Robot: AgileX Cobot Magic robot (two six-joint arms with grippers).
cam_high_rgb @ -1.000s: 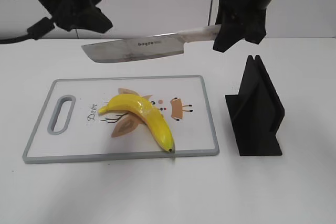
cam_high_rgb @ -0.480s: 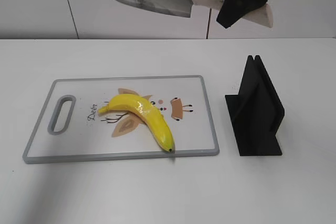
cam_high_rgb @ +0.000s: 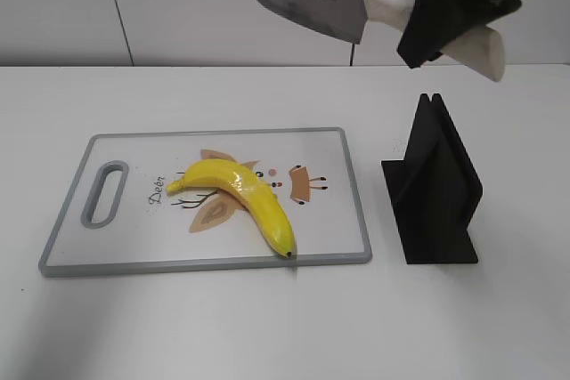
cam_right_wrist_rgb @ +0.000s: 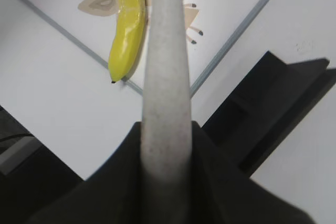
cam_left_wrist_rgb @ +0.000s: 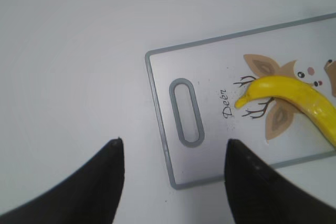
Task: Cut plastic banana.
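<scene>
The robot's right gripper will set the cleaver knife down between the upright plates of the black knife stand [cam_high_rgb: 458, 154] [cam_right_wrist_rgb: 273, 115].
The yellow plastic banana [cam_high_rgb: 243, 197] lies whole on the white cutting board [cam_high_rgb: 338, 220]; it also shows in the left wrist view [cam_left_wrist_rgb: 299, 98] and the right wrist view [cam_right_wrist_rgb: 127, 24]. My right gripper [cam_high_rgb: 436, 20] is shut on the white handle of a cleaver knife [cam_high_rgb: 312, 6], held high above the table's back right, blade pointing left. The handle [cam_right_wrist_rgb: 167, 77] runs up the middle of the right wrist view. My left gripper [cam_left_wrist_rgb: 173, 182] is open and empty, high above the board's left corner [cam_left_wrist_rgb: 173, 182]. It is out of the exterior view.
A black knife stand [cam_high_rgb: 435, 189] sits right of the board; it also shows in the right wrist view [cam_right_wrist_rgb: 273, 103]. The board has a handle slot [cam_high_rgb: 105, 191] at its left end. White tabletop surrounds everything.
My right gripper has lifted the knife up and to the right, away from above the board. The left arm has left the exterior view. The banana has not moved.
</scene>
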